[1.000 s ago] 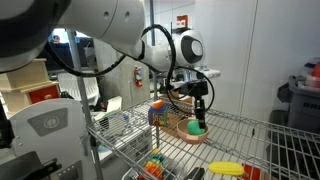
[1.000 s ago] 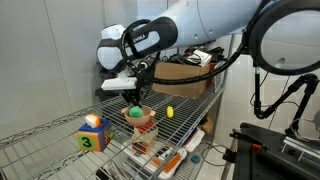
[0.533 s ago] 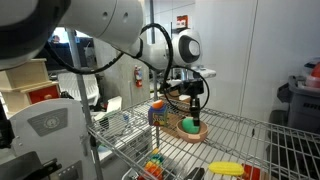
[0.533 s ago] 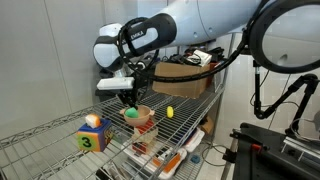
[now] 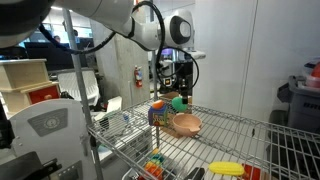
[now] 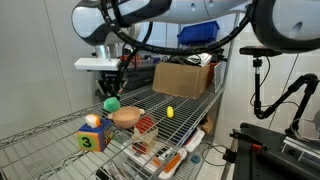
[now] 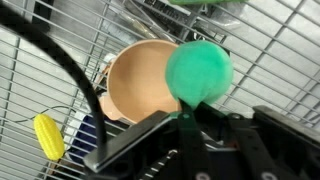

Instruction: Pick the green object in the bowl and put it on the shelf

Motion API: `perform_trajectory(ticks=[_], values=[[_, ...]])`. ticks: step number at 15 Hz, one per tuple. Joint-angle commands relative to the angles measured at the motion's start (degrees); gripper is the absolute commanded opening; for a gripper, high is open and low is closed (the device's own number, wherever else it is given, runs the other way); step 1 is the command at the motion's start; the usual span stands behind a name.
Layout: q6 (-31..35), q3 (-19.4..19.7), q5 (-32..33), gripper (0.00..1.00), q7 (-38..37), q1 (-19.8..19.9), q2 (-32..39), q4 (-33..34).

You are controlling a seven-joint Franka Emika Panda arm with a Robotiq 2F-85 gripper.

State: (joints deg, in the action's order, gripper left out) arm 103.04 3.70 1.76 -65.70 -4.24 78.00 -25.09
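Note:
The robot's gripper should release the green object, now in the air above the bowl's rim, on the wire shelf (image 5: 211, 143) (image 7: 82, 125) between the bowl and the yellow banana-like item.
My gripper (image 5: 179, 98) (image 6: 111, 96) is shut on the green object (image 5: 177, 102) (image 6: 111, 103) (image 7: 198, 70), a small bright green ball, and holds it in the air above the wire shelf (image 5: 240, 135) (image 6: 190, 115). The tan-orange bowl (image 5: 186, 124) (image 6: 127, 117) (image 7: 140, 82) stands empty on the shelf, below and beside the ball. In the wrist view the ball hangs over the bowl's right rim, with the gripper (image 7: 190, 110) body dark below it.
A colourful number cube (image 6: 92, 134) (image 5: 158, 113) sits on the shelf near the bowl. A yellow toy corn cob (image 5: 226, 167) (image 6: 170, 112) (image 7: 48, 136) lies on the shelf. A cardboard box (image 6: 183, 77) stands behind. Toys lie on the lower shelf (image 6: 160, 155).
The gripper has lifted the green ball out of the bowl, upward and sideways towards the cube. The bowl is now empty.

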Motion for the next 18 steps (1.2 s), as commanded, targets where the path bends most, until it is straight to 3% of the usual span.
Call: perform_trajectory(ticks=[1, 6, 11, 18], values=[[-1.78, -1.17, -1.3, 0.02, 3.3, -0.26, -3.89, -0.05], [-8.17, -1.53, -2.22, 0.02, 6.8, 1.6, -9.21, -1.22], [-16.67, -2.45, -4.33, 0.02, 16.08, 6.05, -11.56, -2.59], [-18.35, 0.51, -3.02, 0.02, 19.78, 10.63, -7.42, 0.68]])
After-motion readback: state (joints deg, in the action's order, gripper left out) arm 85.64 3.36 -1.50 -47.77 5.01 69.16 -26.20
